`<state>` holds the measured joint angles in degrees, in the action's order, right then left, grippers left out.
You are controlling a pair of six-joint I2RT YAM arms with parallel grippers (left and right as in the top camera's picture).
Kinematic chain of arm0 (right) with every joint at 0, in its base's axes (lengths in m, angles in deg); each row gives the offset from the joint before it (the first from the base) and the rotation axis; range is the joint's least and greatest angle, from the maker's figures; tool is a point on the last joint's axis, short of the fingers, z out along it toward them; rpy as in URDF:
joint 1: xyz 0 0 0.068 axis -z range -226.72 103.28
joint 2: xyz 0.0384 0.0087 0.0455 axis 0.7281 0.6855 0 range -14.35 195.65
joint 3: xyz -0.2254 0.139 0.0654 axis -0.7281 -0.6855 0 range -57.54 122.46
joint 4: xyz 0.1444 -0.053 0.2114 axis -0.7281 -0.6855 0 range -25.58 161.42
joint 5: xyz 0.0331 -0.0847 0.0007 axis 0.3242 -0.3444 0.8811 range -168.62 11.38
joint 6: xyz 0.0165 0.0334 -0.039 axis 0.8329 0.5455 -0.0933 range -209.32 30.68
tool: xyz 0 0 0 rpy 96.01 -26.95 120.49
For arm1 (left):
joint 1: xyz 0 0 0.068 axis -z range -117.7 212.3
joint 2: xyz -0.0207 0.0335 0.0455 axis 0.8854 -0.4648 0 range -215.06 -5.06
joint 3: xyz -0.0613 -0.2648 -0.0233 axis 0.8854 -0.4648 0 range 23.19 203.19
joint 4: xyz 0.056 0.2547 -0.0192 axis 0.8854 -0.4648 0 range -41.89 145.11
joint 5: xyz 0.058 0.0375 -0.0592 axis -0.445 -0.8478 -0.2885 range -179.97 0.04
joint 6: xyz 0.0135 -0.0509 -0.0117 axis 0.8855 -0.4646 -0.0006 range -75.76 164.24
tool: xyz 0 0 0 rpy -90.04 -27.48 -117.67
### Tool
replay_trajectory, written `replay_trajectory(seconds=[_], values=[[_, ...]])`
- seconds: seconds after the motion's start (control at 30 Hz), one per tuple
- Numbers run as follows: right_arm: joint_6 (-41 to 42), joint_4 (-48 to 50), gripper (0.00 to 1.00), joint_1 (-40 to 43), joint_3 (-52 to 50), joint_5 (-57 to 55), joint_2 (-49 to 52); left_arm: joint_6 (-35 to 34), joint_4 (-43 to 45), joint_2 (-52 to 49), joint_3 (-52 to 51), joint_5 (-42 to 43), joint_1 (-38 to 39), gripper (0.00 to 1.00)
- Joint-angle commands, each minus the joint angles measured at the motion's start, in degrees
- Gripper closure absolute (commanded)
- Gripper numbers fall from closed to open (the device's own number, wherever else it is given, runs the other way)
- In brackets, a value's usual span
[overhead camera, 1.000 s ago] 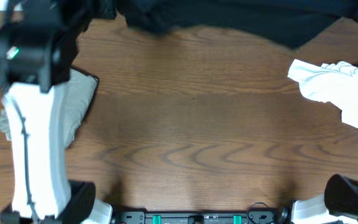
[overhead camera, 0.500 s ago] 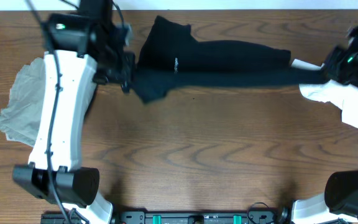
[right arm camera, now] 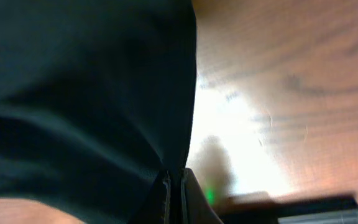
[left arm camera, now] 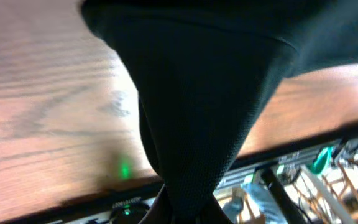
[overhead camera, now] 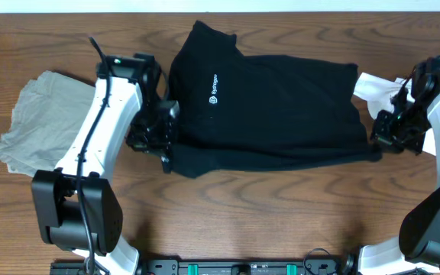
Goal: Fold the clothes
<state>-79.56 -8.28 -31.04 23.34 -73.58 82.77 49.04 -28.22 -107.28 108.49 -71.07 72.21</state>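
Observation:
Next, my right gripper puts the black garment's held corner down on its own side edge [overhead camera: 363,123] near the white garment.
A black garment [overhead camera: 273,107] with small white logo lettering [overhead camera: 213,89] lies spread across the middle of the wooden table. My left gripper [overhead camera: 163,153] is shut on its front left corner; in the left wrist view the black fabric [left arm camera: 204,112] hangs from the jaws [left arm camera: 188,214]. My right gripper [overhead camera: 378,145] is shut on its front right corner; in the right wrist view the black fabric [right arm camera: 79,93] is pinched between the closed fingers [right arm camera: 174,193]. A grey-beige garment [overhead camera: 40,122] lies at the left. A white garment [overhead camera: 376,88] lies at the right, partly under the right arm.
The wooden table [overhead camera: 266,214] has bare surface in front of the black garment. The arm bases stand at the front edge, left [overhead camera: 75,221] and right [overhead camera: 434,229].
Both grippers lowered the black garment from high above the table, with its front edge still held up. The left arm moved right and forward; the right arm came into view.

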Motion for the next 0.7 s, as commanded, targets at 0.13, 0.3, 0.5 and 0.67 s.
replay_trajectory(seconds=[0.13, 0.3, 0.5, 0.67], values=[[-1.05, -3.50, 0.99, 0.44, -1.14, -4.85, -1.46, 2.51, -0.76, 4.55, -2.19, 2.05, 4.11, 0.94], [-1.05, -3.87, 0.99, 0.44, -1.14, -5.46, -4.68, 2.43, -0.83, 8.11, -4.15, 1.03, 4.63, 0.94], [-0.79, -4.35, 0.99, 0.44, -2.23, -5.68, -6.16, 1.97, 0.76, 12.09, -6.78, 1.05, 4.59, 0.94], [-0.52, -2.23, 0.99, 0.44, -7.96, -5.55, -6.64, 0.61, 2.27, 12.76, -9.62, 1.05, 4.59, 0.94]])
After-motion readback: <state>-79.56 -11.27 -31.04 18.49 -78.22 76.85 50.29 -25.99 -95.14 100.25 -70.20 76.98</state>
